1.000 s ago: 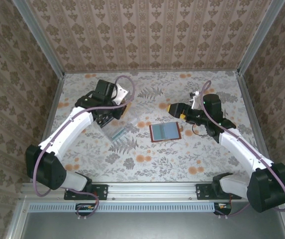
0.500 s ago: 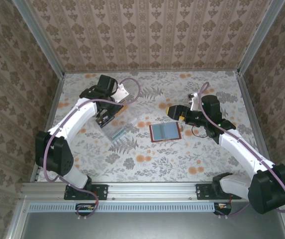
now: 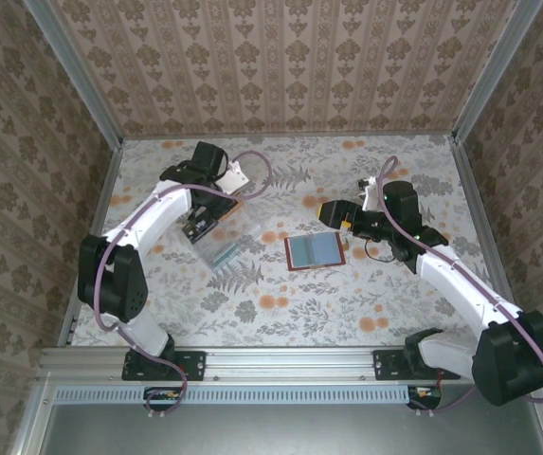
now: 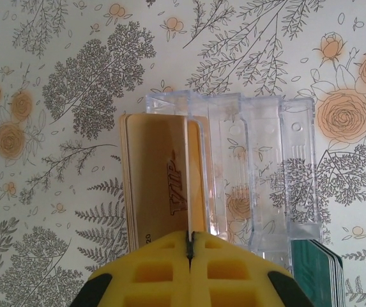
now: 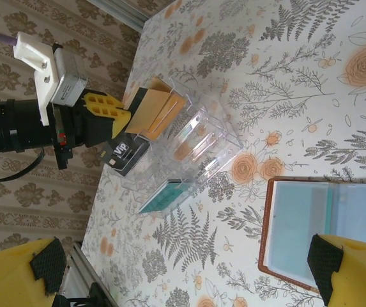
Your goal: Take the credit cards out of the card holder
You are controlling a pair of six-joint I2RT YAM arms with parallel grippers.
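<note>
Next, I let my left gripper release the orange-tan card in the clear tray's outer slot [image 3: 220, 209] [image 4: 177, 195], so that it rests against the other orange-tan cards.
My left gripper [image 4: 190, 242] is shut on an orange-tan card, which I see edge-on as a thin line in the left wrist view. It holds the card over the left end of the clear tray [image 4: 259, 160]. Other orange-tan cards [image 4: 157, 179] stand in the tray's leftmost slot. At the tray's other end lies the teal-green card [image 5: 167, 195]. The reddish-brown card holder [image 3: 316, 250] lies open and flat at mid-table, its grey-blue pockets showing. My right gripper [image 3: 330, 210] hovers open just beyond the holder's far right corner, with nothing between its fingers.
The clear tray [image 3: 222, 235] sits left of the card holder on the floral tablecloth. Patterned walls with metal corner posts [image 3: 72, 76] close in the table on three sides. A rail runs along the near edge [image 3: 280, 358].
The left arm's elbow has swung to the right and toward the far side while its gripper stayed over the tray. The right gripper shifted slightly left.
</note>
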